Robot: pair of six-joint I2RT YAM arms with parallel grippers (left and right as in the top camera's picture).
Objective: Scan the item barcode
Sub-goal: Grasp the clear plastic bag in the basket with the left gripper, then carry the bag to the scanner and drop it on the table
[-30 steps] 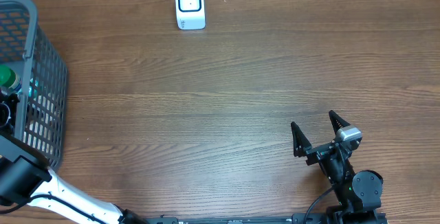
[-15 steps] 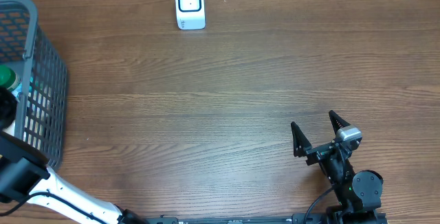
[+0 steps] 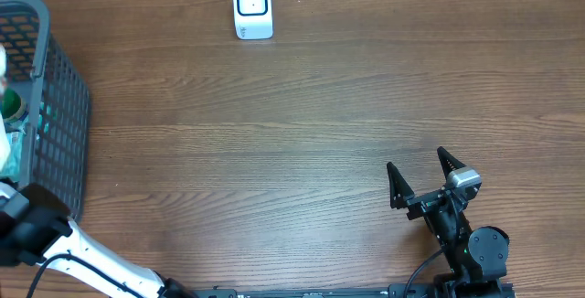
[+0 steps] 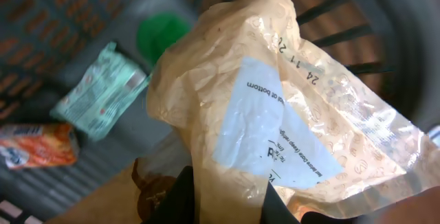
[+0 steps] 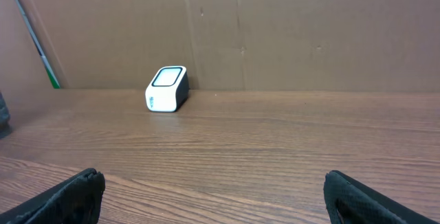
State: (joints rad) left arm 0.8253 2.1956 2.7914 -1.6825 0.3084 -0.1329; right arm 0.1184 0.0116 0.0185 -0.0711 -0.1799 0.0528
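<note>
My left gripper has the tan packet up over the grey basket now. It will let go of it on the bare table a short way (image 3: 264, 140) in front of the white barcode scanner.
The item is a crinkled tan plastic packet (image 4: 261, 114) with a white printed label; no barcode shows on the side facing the left wrist camera. My left gripper (image 4: 230, 193) is shut on the packet's lower edge and holds it up over the grey basket (image 3: 55, 106). The white barcode scanner (image 3: 252, 7) stands at the table's far edge, also visible in the right wrist view (image 5: 167, 89). My right gripper (image 3: 422, 175) rests near the front right, open, with nothing between its fingers.
Below the held packet, the basket holds a green-capped item (image 4: 163, 37), a mint-green packet (image 4: 100, 100) and an orange packet (image 4: 34, 145). A brown cardboard wall (image 5: 275, 31) backs the table behind the scanner. In the overhead view my left arm's white link (image 3: 91, 261) and dark wrist show.
The left gripper has finished closing on the packet and risen with it above the basket. Its dark head has moved out of view past the overhead frame's left edge. The right arm has not moved.
</note>
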